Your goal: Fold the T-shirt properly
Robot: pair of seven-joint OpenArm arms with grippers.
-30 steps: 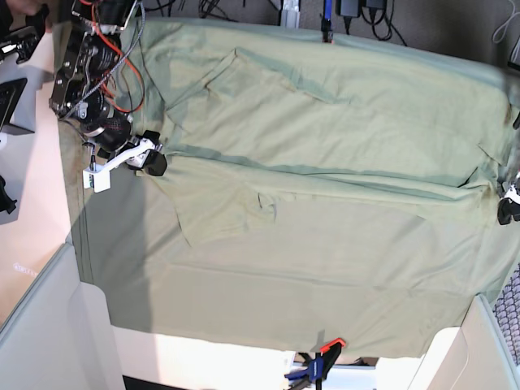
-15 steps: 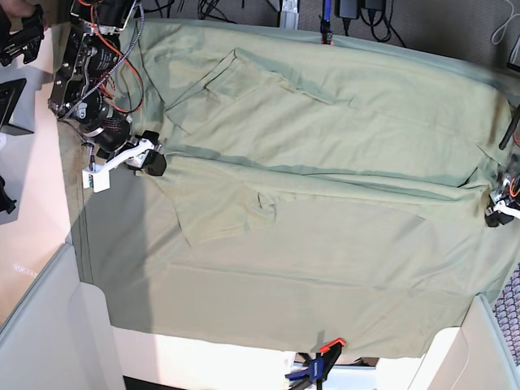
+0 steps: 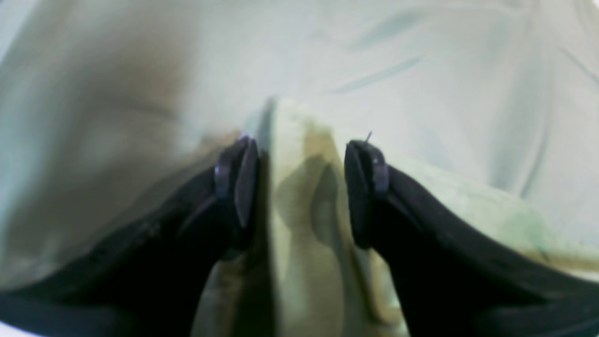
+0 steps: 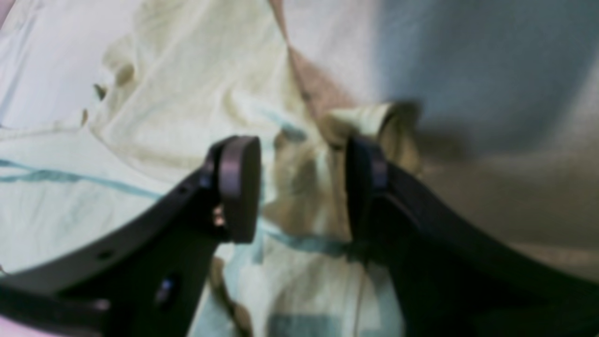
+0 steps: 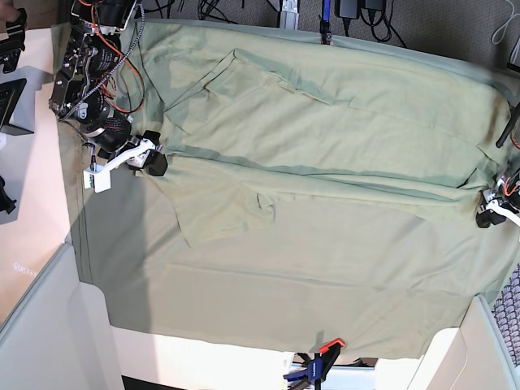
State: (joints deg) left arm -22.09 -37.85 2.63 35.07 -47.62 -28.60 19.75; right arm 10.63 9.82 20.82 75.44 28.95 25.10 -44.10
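My right gripper is to close next on the side edge of the loose flap (image 5: 203,213) (image 4: 244,53) of the T-shirt, on the far side of the long fold.
The pale sage-green T-shirt (image 5: 325,122) lies spread across the green tablecloth (image 5: 284,301), with a long fold line running left to right through its middle. My right gripper (image 5: 151,161) sits at the shirt's left end. In the right wrist view it (image 4: 302,187) is open, with a rolled shirt edge (image 4: 369,119) by the tip of its right finger. My left gripper (image 5: 486,215) sits at the shirt's right end. In the left wrist view it (image 3: 299,187) is open, its jaws on either side of a raised ridge of shirt cloth (image 3: 295,135).
An orange and blue clamp (image 5: 321,357) holds the tablecloth at the front edge, and another clamp (image 5: 326,32) holds the far edge. White panels stand at the lower left (image 5: 41,325) and lower right (image 5: 487,349). Cables lie beyond the far edge.
My left gripper has moved inward, to the left in the base view, along the shirt's right end. My right gripper has stayed where it was.
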